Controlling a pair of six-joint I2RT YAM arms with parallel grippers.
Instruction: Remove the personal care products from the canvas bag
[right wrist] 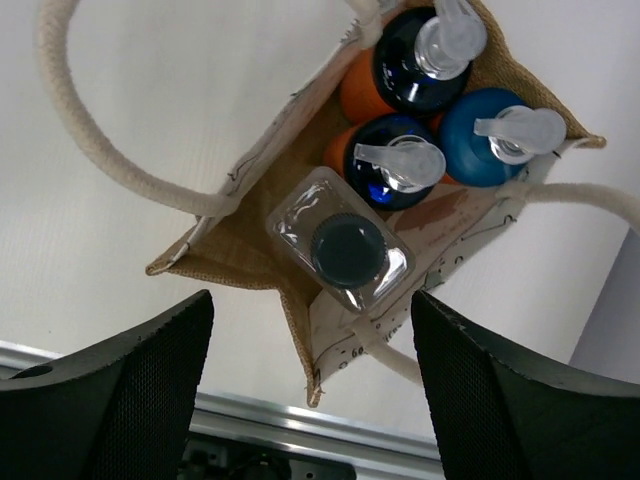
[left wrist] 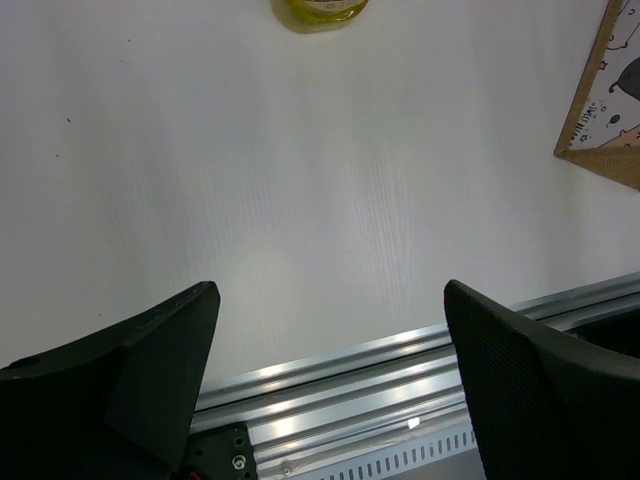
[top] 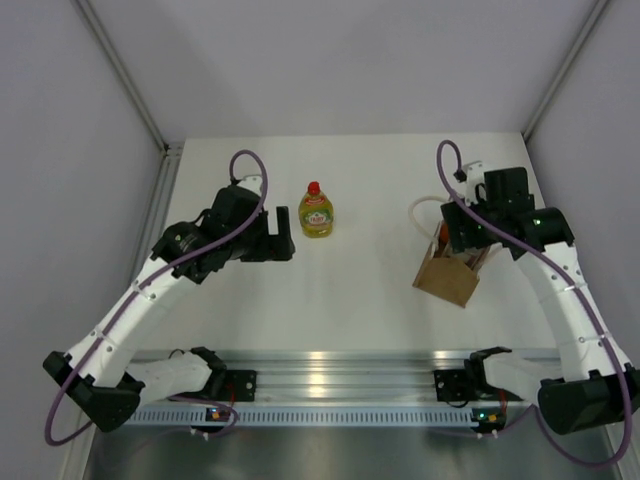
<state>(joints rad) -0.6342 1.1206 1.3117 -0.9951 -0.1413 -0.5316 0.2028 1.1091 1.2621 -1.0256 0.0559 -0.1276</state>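
Next, my right gripper closes on the upper body (top: 460, 256) (right wrist: 382, 274) of the clear rectangular bottle, under its dark cap, inside the canvas bag.
The yellow-green bottle (top: 316, 212) with a red cap stands on the table, its base at the top edge of the left wrist view (left wrist: 320, 12). My left gripper (top: 279, 235) is open and empty just left of it. The canvas bag (top: 447, 277) stands at the right. In the right wrist view the canvas bag (right wrist: 225, 245) holds the clear rectangular bottle with a dark cap (right wrist: 345, 250) and three orange bottles with blue tops (right wrist: 398, 165). My right gripper (right wrist: 315, 390) hovers open above the bag's mouth, holding nothing.
An aluminium rail (top: 330, 375) runs along the table's near edge. Grey walls close in the left, right and back. The bag's white loop handles (right wrist: 100, 140) spread out to both sides. A corner of the bag (left wrist: 610, 100) shows in the left wrist view.
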